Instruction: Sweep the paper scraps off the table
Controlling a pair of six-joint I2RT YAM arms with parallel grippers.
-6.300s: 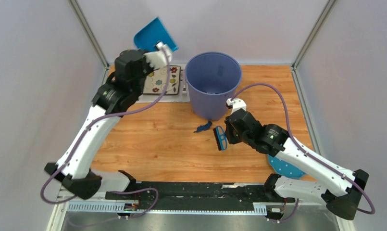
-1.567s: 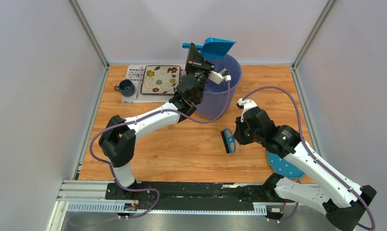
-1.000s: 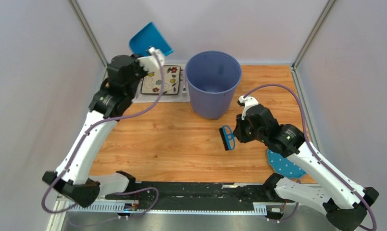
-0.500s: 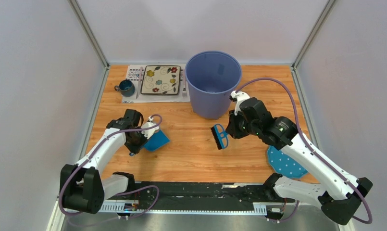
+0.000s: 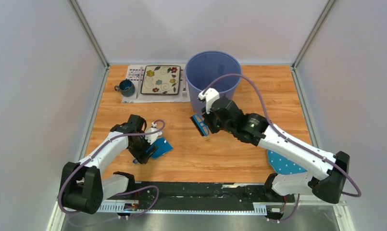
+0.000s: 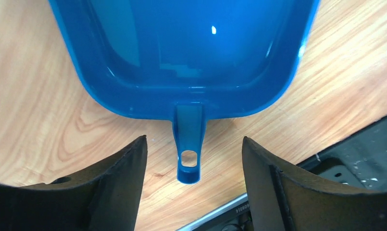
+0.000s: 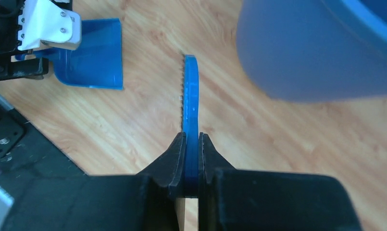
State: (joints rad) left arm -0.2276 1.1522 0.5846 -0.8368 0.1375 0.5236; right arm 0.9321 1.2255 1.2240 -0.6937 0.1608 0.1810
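Note:
Next, I let go of the blue brush with my right gripper on the blue dustpan (image 5: pixel 161 142) (image 7: pixel 108 42), near the dustpan's open front edge.
No paper scraps show on the table (image 5: pixel 230 149) in any view. A blue dustpan (image 5: pixel 161 148) lies flat on the wood at the near left. My left gripper (image 5: pixel 145 152) stands open just behind it. In the left wrist view the dustpan's handle (image 6: pixel 189 159) lies between the spread fingers, touching neither, with the pan (image 6: pixel 191 48) ahead of them. My right gripper (image 5: pixel 211 122) is shut on a small blue brush (image 5: pixel 200 126), held on edge in front of the bin. The right wrist view shows the jaws (image 7: pixel 191 139) clamped on the brush (image 7: pixel 190 96), with the dustpan (image 7: pixel 93 57) to its left.
A tall blue-grey bin (image 5: pixel 213 79) stands at the back centre, close behind the brush. A flowered square plate (image 5: pixel 161 79) on a patterned placemat (image 5: pixel 132 72) and a dark mug (image 5: pixel 126 87) sit at the back left. A blue polka-dot cloth (image 5: pixel 283 164) lies under the right arm.
My left gripper has opened and let go of the dustpan, which now rests on the table. The right arm has swung left with the brush, to in front of the bin.

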